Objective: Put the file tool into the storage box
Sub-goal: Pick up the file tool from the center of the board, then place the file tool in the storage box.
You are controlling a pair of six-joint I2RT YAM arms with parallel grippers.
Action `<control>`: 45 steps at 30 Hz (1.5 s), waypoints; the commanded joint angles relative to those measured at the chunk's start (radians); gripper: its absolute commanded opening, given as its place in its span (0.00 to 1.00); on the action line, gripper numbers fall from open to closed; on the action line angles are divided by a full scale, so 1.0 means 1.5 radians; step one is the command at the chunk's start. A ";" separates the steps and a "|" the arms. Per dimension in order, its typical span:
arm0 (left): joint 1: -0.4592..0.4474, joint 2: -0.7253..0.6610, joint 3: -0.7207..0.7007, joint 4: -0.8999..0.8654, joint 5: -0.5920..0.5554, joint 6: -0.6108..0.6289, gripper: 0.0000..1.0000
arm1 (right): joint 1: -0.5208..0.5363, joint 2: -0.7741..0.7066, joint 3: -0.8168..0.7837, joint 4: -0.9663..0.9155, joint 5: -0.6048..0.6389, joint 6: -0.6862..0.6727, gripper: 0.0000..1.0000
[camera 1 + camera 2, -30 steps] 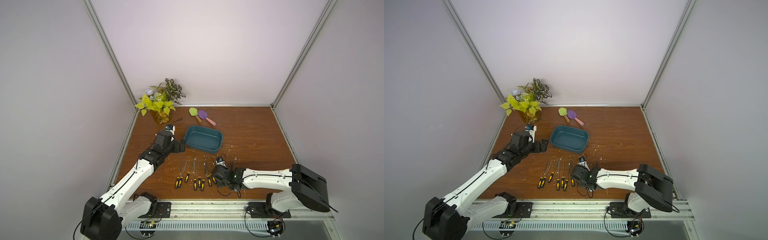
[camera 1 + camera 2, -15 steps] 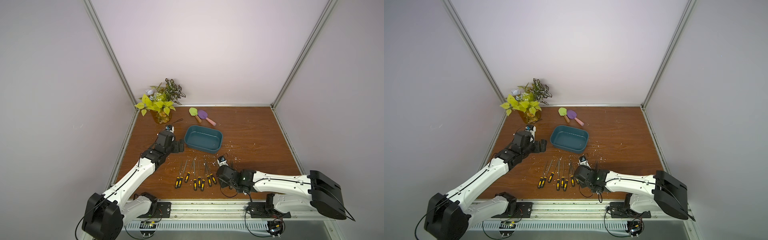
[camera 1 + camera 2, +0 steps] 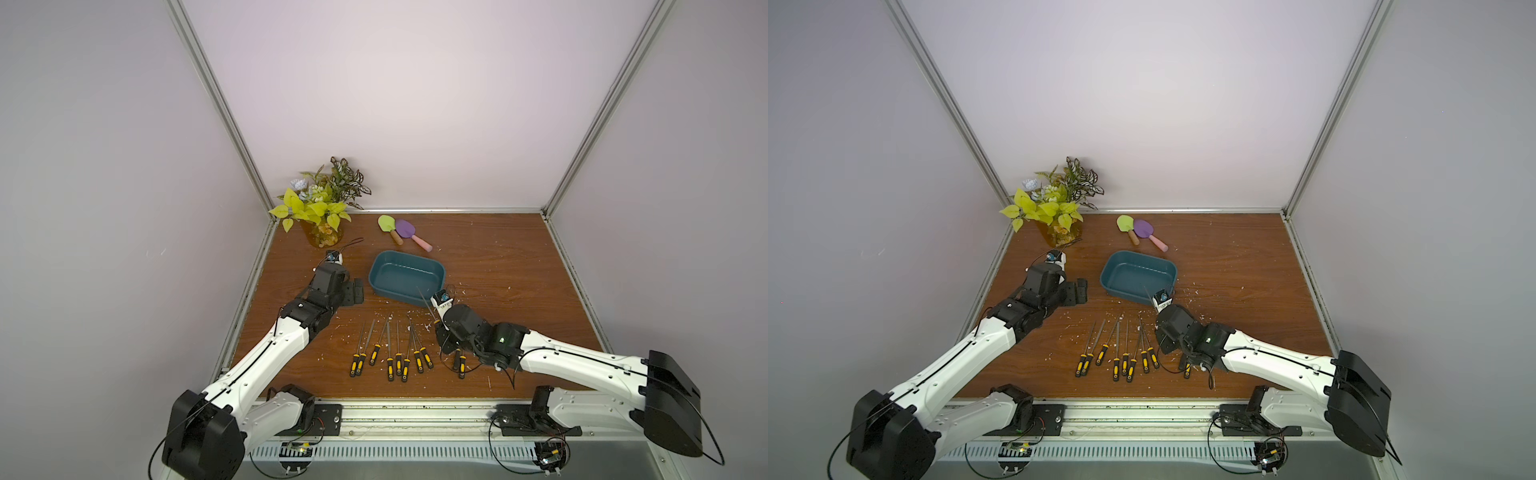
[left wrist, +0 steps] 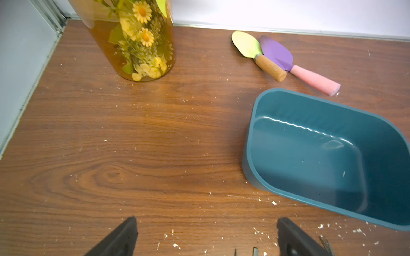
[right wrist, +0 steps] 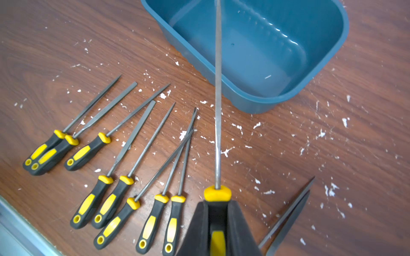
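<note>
My right gripper has the file tool. It is held above the table now. It will let go of the file tool inside the storage box (image 3: 404, 294) (image 5: 202, 49), along the near long side of the storage box.
My right gripper (image 5: 217, 202) is shut on the black-and-yellow handle of a file tool (image 5: 218, 110), held above the table. Its grey shaft points over the near rim of the storage box (image 5: 277, 44). Both top views show the dark teal, empty storage box (image 3: 407, 279) (image 3: 1138, 274) mid-table, with the right gripper (image 3: 440, 326) (image 3: 1163, 320) just in front of its near right corner. My left gripper (image 4: 206, 226) (image 3: 356, 291) stands open over bare wood to the left of the box (image 4: 310, 155), holding nothing.
Several more files (image 3: 392, 353) (image 5: 133, 155) lie in a row near the front edge, and two (image 5: 288, 217) lie beside my right gripper. A vase of plants (image 3: 322, 224) stands back left. Green (image 3: 387, 224) and purple (image 3: 406, 229) trowels lie behind the box. White crumbs litter the wood.
My right gripper has closed on the file's handle and lifted it off the table toward the box. The left arm has barely moved.
</note>
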 commanded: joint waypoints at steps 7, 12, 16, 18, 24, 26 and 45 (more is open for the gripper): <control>0.007 0.026 0.124 0.019 0.051 0.002 1.00 | -0.024 0.022 0.092 0.017 -0.065 -0.154 0.11; 0.016 0.095 0.194 0.053 0.092 0.008 1.00 | -0.035 0.069 0.172 -0.001 -0.044 -0.223 0.13; 0.099 0.144 0.173 0.123 0.218 -0.024 1.00 | -0.078 0.121 0.220 0.025 -0.104 -0.317 0.16; 0.161 0.171 0.142 0.174 0.310 -0.036 0.99 | -0.101 0.147 0.232 0.050 -0.133 -0.370 0.15; 0.235 0.234 0.130 0.197 0.428 -0.083 1.00 | -0.161 0.281 0.307 0.080 -0.186 -0.455 0.13; 0.235 0.229 0.096 0.250 0.446 -0.118 1.00 | -0.178 0.330 0.330 0.088 -0.194 -0.474 0.11; 0.175 0.210 0.110 0.214 0.414 -0.071 1.00 | -0.197 0.426 0.343 0.064 -0.213 -0.540 0.15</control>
